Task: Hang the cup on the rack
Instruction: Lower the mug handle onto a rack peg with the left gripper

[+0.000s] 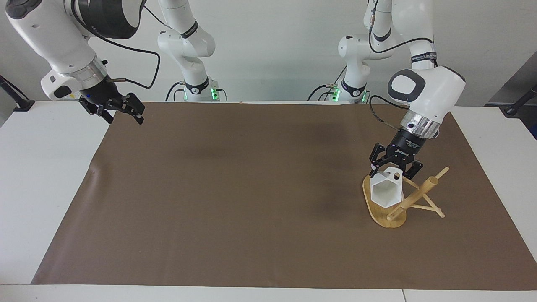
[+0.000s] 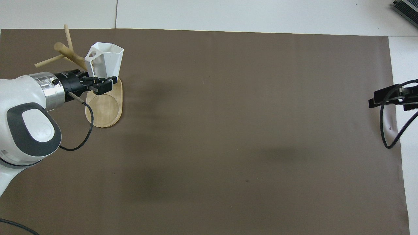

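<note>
Next, my left gripper releases the white faceted cup on the rack's thin peg [image 2: 93,66] beside the hole in the cup's handle.
The white faceted cup [image 1: 387,192] is tilted on its side over the bamboo rack's oval base [image 1: 382,218], its hexagonal rim pointing away from the robots. Its handle hole [image 1: 396,177] is beside a thin peg of the rack; I cannot tell whether the peg passes through it. My left gripper [image 1: 396,168] is shut on the cup's bottom end. In the overhead view the cup [image 2: 106,62] lies just to the right of the rack's leaning post [image 2: 70,54]. My right gripper [image 1: 121,108] is open and empty, raised over the mat's corner at the right arm's end, waiting.
A brown mat [image 1: 251,188] covers most of the white table [image 1: 46,176]. The rack's pegs [image 1: 434,209] stick out toward the left arm's end of the table. A cable [image 2: 81,137] hangs from the left wrist.
</note>
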### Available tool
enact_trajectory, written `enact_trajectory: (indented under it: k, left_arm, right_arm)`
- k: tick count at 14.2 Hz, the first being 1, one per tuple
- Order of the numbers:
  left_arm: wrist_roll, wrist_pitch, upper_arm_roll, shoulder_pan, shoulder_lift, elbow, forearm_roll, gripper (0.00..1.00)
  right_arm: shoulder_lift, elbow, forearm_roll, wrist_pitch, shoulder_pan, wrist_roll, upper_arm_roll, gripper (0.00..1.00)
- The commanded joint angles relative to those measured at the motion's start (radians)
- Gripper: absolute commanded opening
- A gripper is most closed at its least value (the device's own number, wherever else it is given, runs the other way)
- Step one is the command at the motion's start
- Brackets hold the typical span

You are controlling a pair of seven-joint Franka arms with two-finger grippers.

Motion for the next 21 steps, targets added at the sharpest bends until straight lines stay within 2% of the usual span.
enact_trajectory:
  k: [1, 13, 14, 15, 21]
  left_arm:
    - [-0.034, 0.014, -0.003, 0.015, 0.013, 0.016, 0.026, 0.0]
    - [-0.131, 0.046, -0.002, 0.032, 0.013, -0.001, 0.028, 0.0]
    - [-0.129, 0.046, -0.002, 0.033, 0.013, -0.001, 0.031, 0.13]
    - [-0.131, 0.044, -0.002, 0.039, 0.013, -0.001, 0.04, 0.99]
    - [-0.129, -0.004, 0.0, 0.05, 0.011, 0.006, 0.045, 1.0]
  right_arm:
    - [-0.03, -0.036, -0.031, 0.028, 0.005, -0.03, 0.003, 1.0]
    - [-0.03, -0.036, -0.03, 0.047, 0.009, 0.049, 0.011, 1.0]
    - [-0.03, -0.036, -0.03, 0.051, 0.009, 0.049, 0.01, 1.0]
    - [-0.03, -0.036, -0.03, 0.053, 0.009, 0.049, 0.01, 1.0]
    - [-0.027, -0.031, -0.03, 0.057, 0.009, 0.042, 0.002, 1.0]
